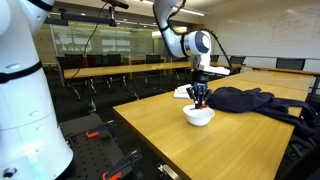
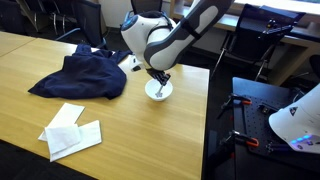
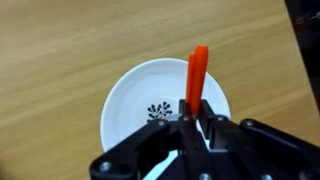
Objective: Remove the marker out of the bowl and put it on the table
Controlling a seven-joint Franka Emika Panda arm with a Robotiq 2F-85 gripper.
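Note:
The red marker in my gripper will be let go on the bare table [image 1: 222, 112], in the space between the white bowl and the dark blue cloth.
The white bowl [image 3: 135, 105] stands on the wooden table [image 3: 60, 50]; it has a small dark flower pattern inside. It also shows in both exterior views [image 1: 199, 117] [image 2: 160, 91]. The red marker [image 3: 196, 72] stands out from between my fingers, over the bowl. My gripper [image 3: 193, 118] is shut on the marker, right above the bowl. In both exterior views the gripper [image 1: 200, 98] [image 2: 158, 79] hangs just over the bowl; the marker can be seen at its fingertips in the first, and in the second it is too small to make out.
A dark blue cloth [image 2: 85, 72] [image 1: 245, 99] lies on the table beside the bowl. Folded white papers [image 2: 70, 131] lie nearer the table's front. A white object [image 1: 184, 91] sits behind the bowl. Chairs and other tables stand farther back.

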